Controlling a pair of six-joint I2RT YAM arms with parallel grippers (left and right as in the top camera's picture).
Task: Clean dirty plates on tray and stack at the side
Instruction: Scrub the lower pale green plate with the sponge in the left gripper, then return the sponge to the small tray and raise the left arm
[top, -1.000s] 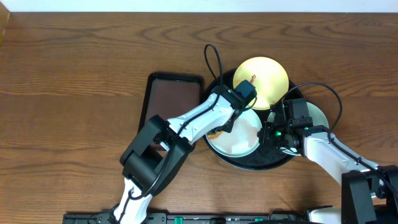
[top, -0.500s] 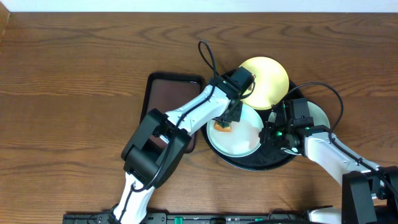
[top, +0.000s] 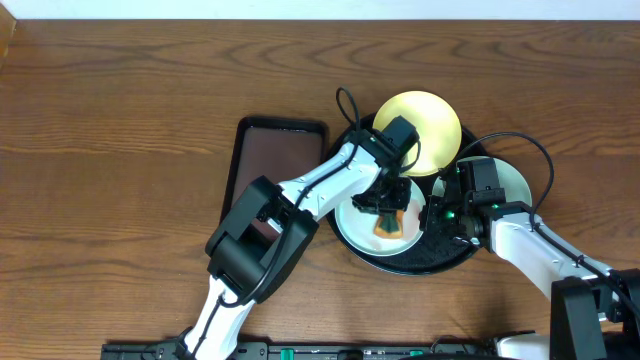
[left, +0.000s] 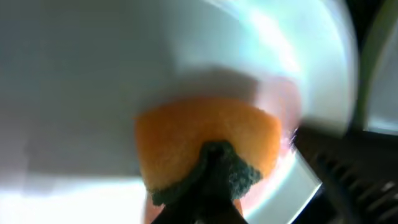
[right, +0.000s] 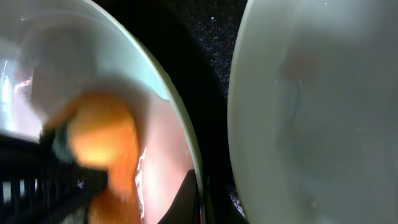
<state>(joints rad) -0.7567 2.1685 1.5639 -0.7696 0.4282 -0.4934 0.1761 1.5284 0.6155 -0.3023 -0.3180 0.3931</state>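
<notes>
My left gripper has the orange sponge. It will let go of the sponge near the middle of the dark-brown rectangular tray (top: 267, 190).
The black round tray (top: 425, 262) holds three plates. A mint-white plate (top: 358, 222) lies at its front left, a pale yellow plate (top: 430, 118) at the back, and a second mint-white plate (top: 512, 183) at the right. My left gripper (top: 390, 212) is shut on an orange sponge (top: 389, 224) with a green scouring side and presses it on the front plate (left: 124, 68); the plate (left: 205, 140) fills most of the left wrist view, with the sponge at its lower middle. My right gripper (top: 437, 215) is shut on that plate's right rim (right: 186, 143). The right plate (right: 323, 112) lies beside it.
A dark-brown rectangular tray (top: 270, 165) lies on the wooden table left of the black tray. My left arm crosses over it. Cables loop above the yellow plate and over the right arm.
My left gripper has moved the sponge across the front plate from its left side to its right side, near my right gripper. The right arm has held still.
</notes>
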